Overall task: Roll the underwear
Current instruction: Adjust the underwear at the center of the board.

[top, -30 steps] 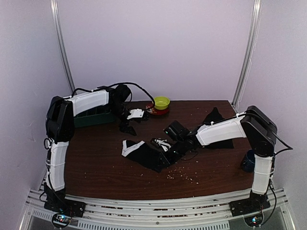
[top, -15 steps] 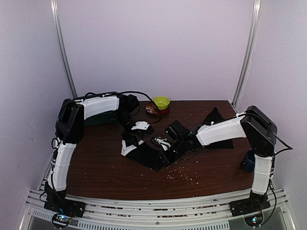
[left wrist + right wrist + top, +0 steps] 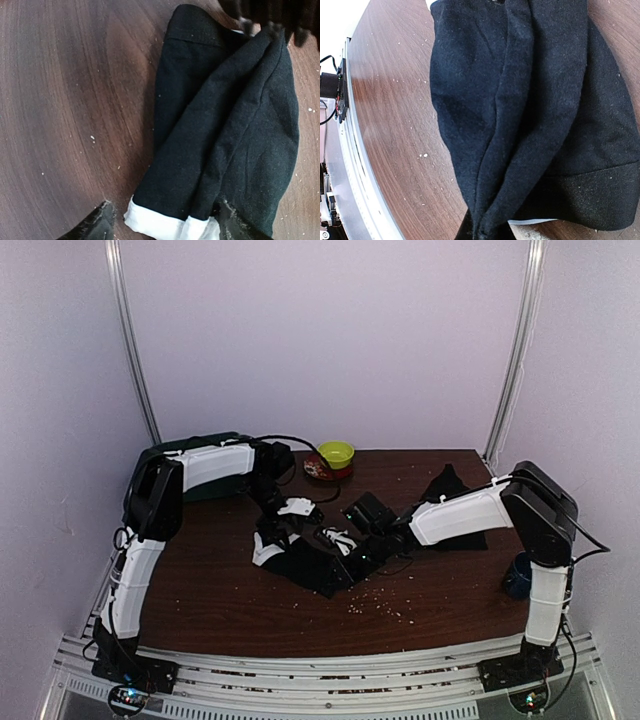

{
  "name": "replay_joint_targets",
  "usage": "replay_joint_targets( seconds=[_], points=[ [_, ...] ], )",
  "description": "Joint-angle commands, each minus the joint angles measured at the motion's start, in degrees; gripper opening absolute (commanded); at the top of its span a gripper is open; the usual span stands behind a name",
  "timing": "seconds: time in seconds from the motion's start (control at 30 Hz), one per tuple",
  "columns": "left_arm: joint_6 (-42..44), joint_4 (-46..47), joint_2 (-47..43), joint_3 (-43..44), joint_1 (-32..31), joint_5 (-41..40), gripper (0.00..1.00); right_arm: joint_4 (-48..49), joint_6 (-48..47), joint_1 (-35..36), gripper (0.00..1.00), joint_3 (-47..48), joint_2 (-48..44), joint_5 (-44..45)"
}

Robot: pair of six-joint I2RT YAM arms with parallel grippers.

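Note:
A slanted fold crosses the black underwear, so next I pinch the underwear's white band [image 3: 172,225] with my left gripper and pull it smooth before rolling.
The plain black underwear [image 3: 305,562] with one white band [image 3: 160,224] lies bunched at mid-table. My left gripper [image 3: 165,227] is open, one fingertip [image 3: 102,222] on the wood to the left of the band end and the other on the cloth to its right. In the top view the left gripper [image 3: 272,533] hovers at the garment's left end. My right gripper [image 3: 487,232] is shut on a gathered fold of the same underwear [image 3: 520,110] at its right end [image 3: 358,562]. A black and white part of my right gripper shows just behind.
A yellow-green bowl [image 3: 337,453] and a dark red dish [image 3: 318,470] sit at the back. A dark green bin [image 3: 185,454] stands behind the left arm. Black cloth [image 3: 448,483] lies at the back right, a blue object [image 3: 517,578] at the right edge. Crumbs [image 3: 375,602] dot the wood.
The left arm has swung from the green bin toward the centre and come down over the underwear's white band end. The right arm has kept its grip without moving.

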Motion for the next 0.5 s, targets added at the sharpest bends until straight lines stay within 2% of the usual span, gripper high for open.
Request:
replay_joint_targets(
  seconds=[0.0,0.07,0.17,0.47],
  points=[
    [-0.42,0.35,0.27,1.14,-0.17,-0.37,0.74,0.35,-0.17,-0.25,0.03,-0.78,0.23,0.68],
    [-0.4,0.22,0.46,1.15,-0.15,-0.5,0.72,0.26,-0.26,-0.26,0.03,-0.7,0.34,0.79],
    [-0.29,-0.36,1.03,1.33,-0.15,-1.16,0.6,0.3,-0.3,-0.25,0.02,-0.68,0.49,0.86],
    [0.0,-1.76,1.33,2.19,-0.06,-1.05,0.16,0.18,-0.36,-0.25,0.02,-0.48,0.59,1.07]
  ],
)
